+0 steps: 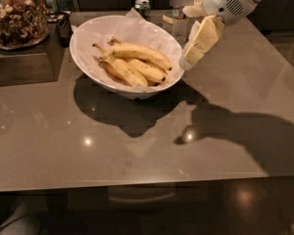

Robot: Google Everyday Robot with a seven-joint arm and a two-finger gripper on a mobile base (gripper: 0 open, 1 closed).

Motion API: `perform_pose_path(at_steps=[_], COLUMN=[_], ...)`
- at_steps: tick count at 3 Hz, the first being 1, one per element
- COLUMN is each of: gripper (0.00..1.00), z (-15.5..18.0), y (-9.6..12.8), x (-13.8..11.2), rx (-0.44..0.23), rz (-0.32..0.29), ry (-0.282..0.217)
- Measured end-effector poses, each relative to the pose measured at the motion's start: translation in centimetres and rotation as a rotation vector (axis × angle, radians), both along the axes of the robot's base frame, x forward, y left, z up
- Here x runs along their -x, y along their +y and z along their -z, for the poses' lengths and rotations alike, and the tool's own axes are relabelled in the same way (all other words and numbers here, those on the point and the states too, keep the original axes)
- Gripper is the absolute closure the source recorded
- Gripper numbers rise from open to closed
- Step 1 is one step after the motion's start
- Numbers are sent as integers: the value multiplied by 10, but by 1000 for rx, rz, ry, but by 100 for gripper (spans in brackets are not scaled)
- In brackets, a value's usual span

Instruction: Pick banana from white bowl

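Observation:
Next, I move my gripper to the top banana in the white bowl and close it on the banana's body (151, 56) between its middle and dark tip.
The white bowl (86, 39), lined with crinkled white paper, stands on the grey-brown counter at the back left of centre. Several bananas lie in it. The banana (138, 54), the thickest and smoothly curved, lies on top with its stem pointing left. My gripper (186, 62) hangs from the upper right, cream-coloured and pointing down and left. Its tip is just outside the bowl's right rim, well above the counter, beside the banana's dark tip. It holds nothing that I can see.
A glass jar of nuts (17, 16) stands on a dark raised block (19, 65) at the far left. A can (143, 5) and a water bottle (179, 26) stand behind the bowl. The counter (137, 151) stretches to the front.

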State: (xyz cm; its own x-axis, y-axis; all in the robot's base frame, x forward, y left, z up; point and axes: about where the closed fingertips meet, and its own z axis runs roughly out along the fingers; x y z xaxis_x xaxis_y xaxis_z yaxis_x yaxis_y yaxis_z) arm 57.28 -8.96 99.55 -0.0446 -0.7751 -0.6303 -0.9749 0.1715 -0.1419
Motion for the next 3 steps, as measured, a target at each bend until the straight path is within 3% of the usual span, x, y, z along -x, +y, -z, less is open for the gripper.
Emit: perform_pose_path(at_steps=[1,3], gripper=[0,0], z=[-1,3], y=[6,46], x=[-17,-61], rx=[-34,-97], rz=[11,-43], ry=[2,42])
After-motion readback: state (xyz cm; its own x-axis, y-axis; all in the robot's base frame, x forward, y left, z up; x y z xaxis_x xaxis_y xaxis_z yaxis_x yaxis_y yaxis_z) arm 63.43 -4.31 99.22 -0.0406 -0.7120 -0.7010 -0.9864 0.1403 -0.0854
